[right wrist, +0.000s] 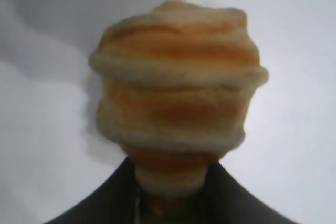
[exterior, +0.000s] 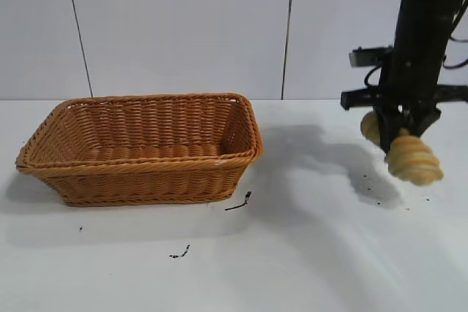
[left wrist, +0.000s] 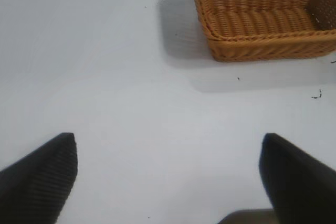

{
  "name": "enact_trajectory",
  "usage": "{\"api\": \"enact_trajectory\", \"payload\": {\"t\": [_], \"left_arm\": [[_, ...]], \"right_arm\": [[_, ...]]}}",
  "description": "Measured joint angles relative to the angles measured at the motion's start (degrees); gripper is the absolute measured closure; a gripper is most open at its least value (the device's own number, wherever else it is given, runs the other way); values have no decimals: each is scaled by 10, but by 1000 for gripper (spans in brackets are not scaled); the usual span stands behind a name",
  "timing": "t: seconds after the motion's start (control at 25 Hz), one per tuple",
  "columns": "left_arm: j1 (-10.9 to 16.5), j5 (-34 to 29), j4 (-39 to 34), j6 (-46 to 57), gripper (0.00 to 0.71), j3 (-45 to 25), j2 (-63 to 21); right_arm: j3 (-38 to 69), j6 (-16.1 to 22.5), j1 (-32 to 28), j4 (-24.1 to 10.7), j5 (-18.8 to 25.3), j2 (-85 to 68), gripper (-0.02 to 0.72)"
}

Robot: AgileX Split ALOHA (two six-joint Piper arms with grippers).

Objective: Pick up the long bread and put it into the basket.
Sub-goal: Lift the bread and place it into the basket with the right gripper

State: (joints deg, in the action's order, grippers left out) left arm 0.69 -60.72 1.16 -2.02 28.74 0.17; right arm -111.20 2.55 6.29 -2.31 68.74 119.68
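Note:
The long bread will leave my right gripper inside the woven basket, lengthwise [exterior: 126,158] just behind the basket's front side. The bread is now tilted over the white table.
The long bread [exterior: 413,157], tan with orange-brown spiral ridges, is at the right, clamped across its middle by my right gripper [exterior: 395,133], which points down from its black arm. The loaf tilts, its near end lower, and throws a shadow on the white table. In the right wrist view the long bread [right wrist: 176,87] fills the middle, and my right gripper [right wrist: 176,184] is shut on its narrow part. The woven orange-brown basket [exterior: 146,164] stands at the left with nothing in it, well apart from the loaf. My left gripper [left wrist: 168,140] hangs open over bare table, the basket [left wrist: 262,38] farther off.
A few black scraps [exterior: 238,204] lie on the white table [exterior: 307,253] in front of the basket's right corner, with more specks [exterior: 180,253] nearer the front. A pale panelled wall closes the back. Open table lies between basket and loaf.

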Motion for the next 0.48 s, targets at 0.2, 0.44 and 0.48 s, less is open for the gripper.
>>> {"api": "enact_trajectory", "payload": {"t": [0.2, 0.44, 0.48], "left_arm": [[0, 0, 0, 0, 17, 0, 0], [0, 0, 0, 0, 17, 0, 0], [0, 0, 0, 0, 17, 0, 0]], "right_arm": [[-75, -18, 0, 23, 4, 11, 557], [-101, -54, 26, 56, 4, 41, 561], [-103, -61, 38, 55, 5, 44, 561]]}}
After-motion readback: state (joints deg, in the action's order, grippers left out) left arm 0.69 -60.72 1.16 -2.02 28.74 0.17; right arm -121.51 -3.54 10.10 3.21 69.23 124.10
